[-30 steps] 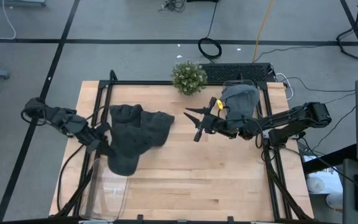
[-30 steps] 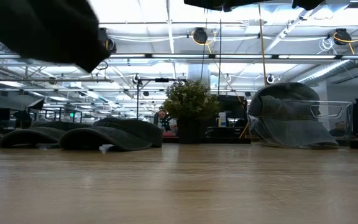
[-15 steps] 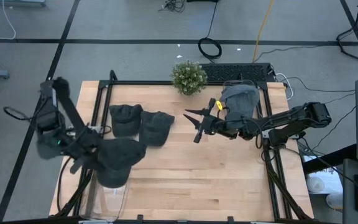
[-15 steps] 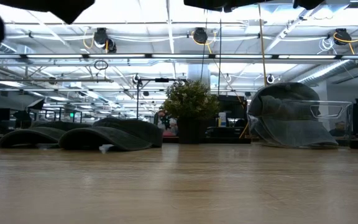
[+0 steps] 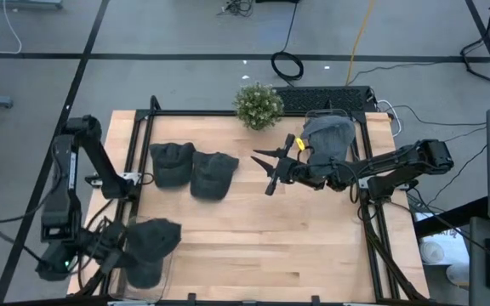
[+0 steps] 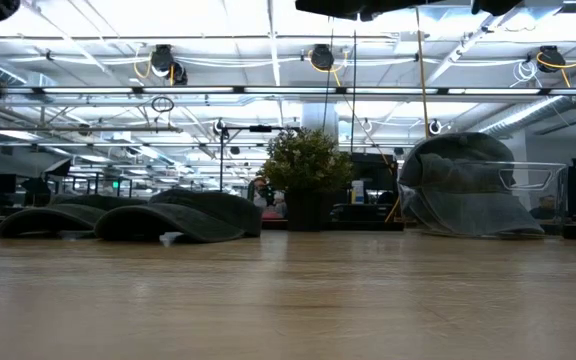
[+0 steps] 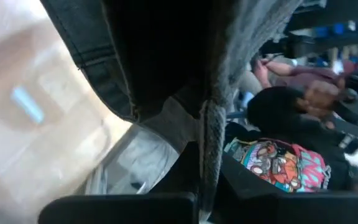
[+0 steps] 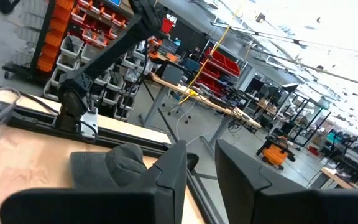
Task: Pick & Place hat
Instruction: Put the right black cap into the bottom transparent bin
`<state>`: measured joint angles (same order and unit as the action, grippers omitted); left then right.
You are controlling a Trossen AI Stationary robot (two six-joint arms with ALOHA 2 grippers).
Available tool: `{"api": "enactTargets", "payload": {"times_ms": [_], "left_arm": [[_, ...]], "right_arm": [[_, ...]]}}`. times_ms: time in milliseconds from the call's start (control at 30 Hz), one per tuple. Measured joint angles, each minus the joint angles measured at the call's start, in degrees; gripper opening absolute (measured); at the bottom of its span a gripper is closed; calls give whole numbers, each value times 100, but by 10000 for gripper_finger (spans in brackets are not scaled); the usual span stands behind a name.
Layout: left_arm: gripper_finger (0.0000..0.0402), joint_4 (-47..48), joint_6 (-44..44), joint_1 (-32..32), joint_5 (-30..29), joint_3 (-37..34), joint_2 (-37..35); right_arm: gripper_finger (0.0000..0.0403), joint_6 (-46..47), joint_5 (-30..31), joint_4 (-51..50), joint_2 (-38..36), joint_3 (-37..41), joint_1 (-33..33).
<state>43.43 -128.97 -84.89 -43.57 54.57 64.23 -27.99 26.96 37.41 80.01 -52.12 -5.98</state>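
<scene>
My left gripper should release the dark grey hat inside the clear bin (image 5: pixel 168 239) (image 7: pixel 140 163), toward the bin's side by the bare wood.
My left gripper (image 5: pixel 111 252) is at the table's near-left corner, shut on a dark grey hat (image 5: pixel 150 242) that hangs over a clear bin (image 5: pixel 158 272). In the left wrist view the hat's cloth (image 7: pixel 166 50) fills the upper middle of the picture, with the bin's wall (image 7: pixel 135 155) below it. Two more dark hats (image 5: pixel 173 161) (image 5: pixel 213 174) lie flat on the table, side by side. My right gripper (image 5: pixel 266 170) hovers open over the table's middle, clear of everything. My left gripper holds the hat by the side nearest the table's left edge (image 5: pixel 128 249), coming at it from that side. The hat is lifted clear of the table, and its cloth (image 7: pixel 211 130) hangs slack past the fingers. The hat itself hides the place of contact.
A small potted plant (image 5: pixel 258 104) stands at the far edge. A second clear bin (image 5: pixel 353 127) at the far right holds another grey hat (image 5: pixel 328 140). Bare wood lies across the near half of the table. A person in a colourful shirt (image 7: pixel 278 165) shows beyond the table.
My left arm has swung from the hats at the far left toward the table's near-left corner, carrying one hat with it. That hat has come off the pile, lifted clear, and now hangs over the clear bin. Two hats have stayed in place.
</scene>
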Motion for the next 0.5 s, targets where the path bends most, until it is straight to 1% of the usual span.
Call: {"api": "enactTargets", "payload": {"times_ms": [100, 167, 200, 400, 500], "left_arm": [[9, 134, -790, -123, 323, 0, 209], [9, 317, -1009, -150, 595, -2, 301], [9, 354, -1021, -152, 665, -3, 326], [9, 361, -851, -124, 648, -2, 500], [9, 420, -849, -26, 789, -3, 637]], "right_arm": [[75, 155, -13, 0, 0, 0, 0], [75, 179, -13, 1, 0, 0, 0], [75, 181, -15, 2, 0, 0, 0], [75, 176, -17, 52, 0, 0, 0], [75, 179, -17, 50, 0, 2, 0]]}}
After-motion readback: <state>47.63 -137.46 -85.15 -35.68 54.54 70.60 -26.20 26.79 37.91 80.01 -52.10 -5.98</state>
